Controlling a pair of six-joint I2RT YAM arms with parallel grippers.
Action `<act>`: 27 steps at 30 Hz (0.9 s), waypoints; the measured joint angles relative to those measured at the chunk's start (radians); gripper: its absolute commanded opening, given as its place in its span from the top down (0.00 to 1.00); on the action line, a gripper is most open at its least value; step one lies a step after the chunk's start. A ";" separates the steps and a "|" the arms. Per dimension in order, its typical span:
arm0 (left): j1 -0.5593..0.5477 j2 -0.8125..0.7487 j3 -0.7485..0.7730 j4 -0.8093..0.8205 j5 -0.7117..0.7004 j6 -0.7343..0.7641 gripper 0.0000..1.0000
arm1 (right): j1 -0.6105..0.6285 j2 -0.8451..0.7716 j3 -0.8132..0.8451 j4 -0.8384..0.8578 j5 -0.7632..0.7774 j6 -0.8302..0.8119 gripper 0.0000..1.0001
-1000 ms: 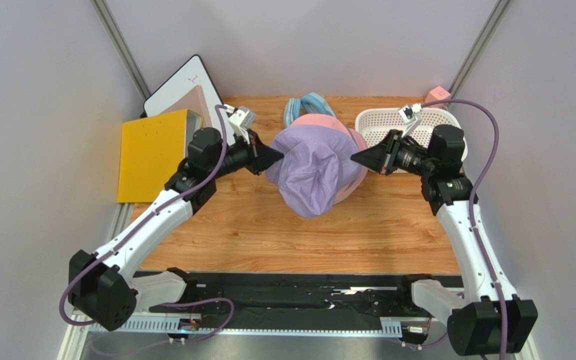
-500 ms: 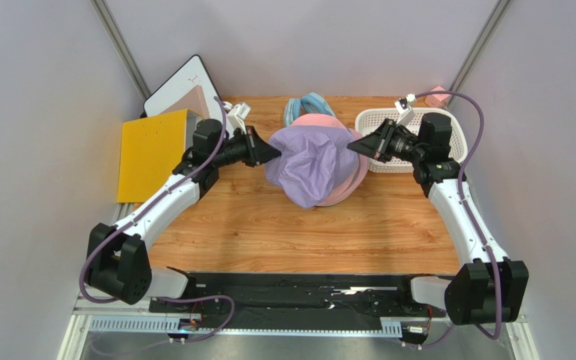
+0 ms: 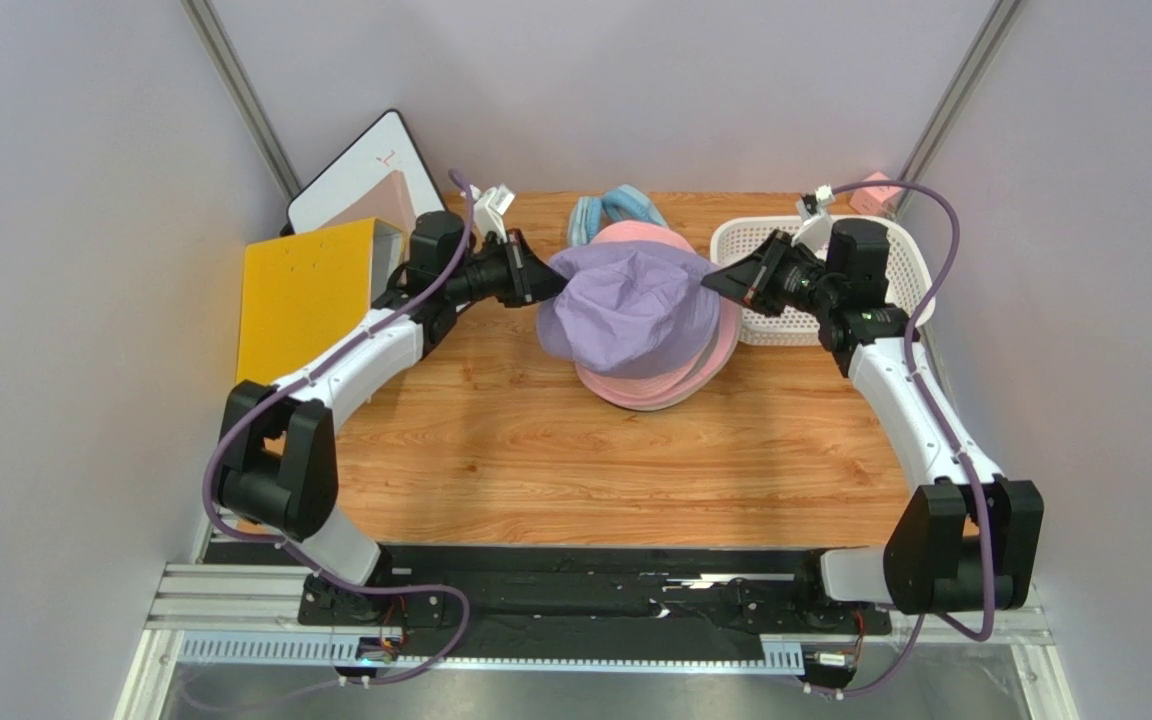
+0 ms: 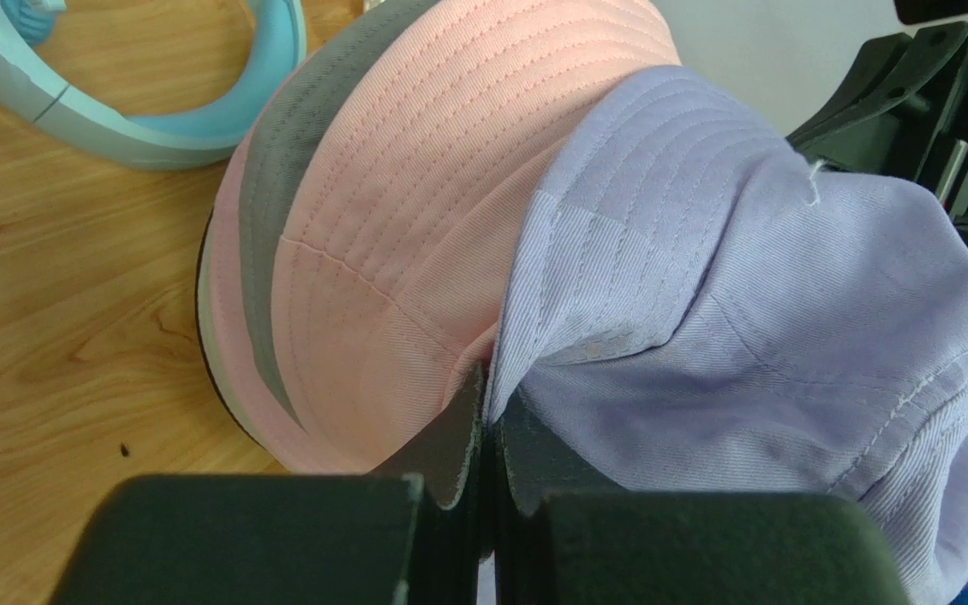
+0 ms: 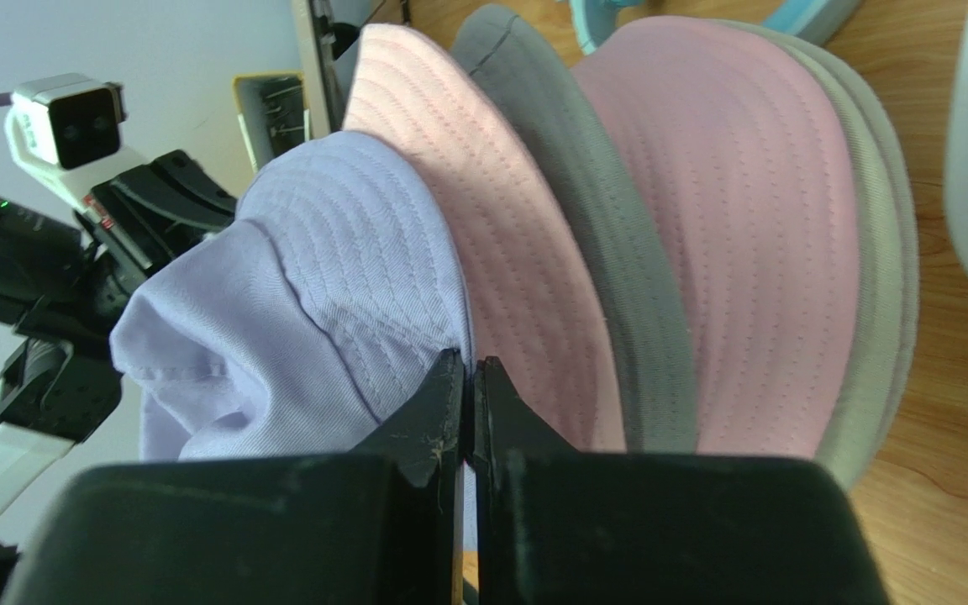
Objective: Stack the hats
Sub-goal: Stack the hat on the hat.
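Observation:
The pink hat shows behind the lavender hat's side-creased brim; my left gripper needs to open and take that brim [image 3: 585,254] farther outward.
A lavender hat [image 3: 630,308] hangs stretched between both grippers over a stack of hats whose top one is pink [image 3: 654,383]. My left gripper [image 3: 555,281] is shut on the lavender brim's left edge [image 4: 540,340]. My right gripper [image 3: 710,279] is shut on its right edge [image 5: 382,315]. In the left wrist view the pink hat [image 4: 401,214] lies below, with a grey brim [image 4: 272,164] and a black edge showing under it. The right wrist view shows pink [image 5: 729,252], grey [image 5: 603,252] and beige [image 5: 881,277] brims layered in the stack.
A pair of light blue headphones [image 3: 612,210] lies behind the stack. A white perforated basket [image 3: 778,248] stands at the back right, under the right arm. A yellow binder [image 3: 297,300] and a white board [image 3: 364,173] lean at the back left. Bare wooden tabletop [image 3: 537,450] lies in front.
Both grippers have carried the lavender hat away from me and lowered it over the pink-topped stack. The hat now hangs spread more flatly than a second ago.

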 measured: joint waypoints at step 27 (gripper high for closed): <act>0.016 0.133 -0.031 0.133 -0.069 -0.018 0.36 | -0.006 -0.016 -0.048 -0.021 0.180 -0.035 1.00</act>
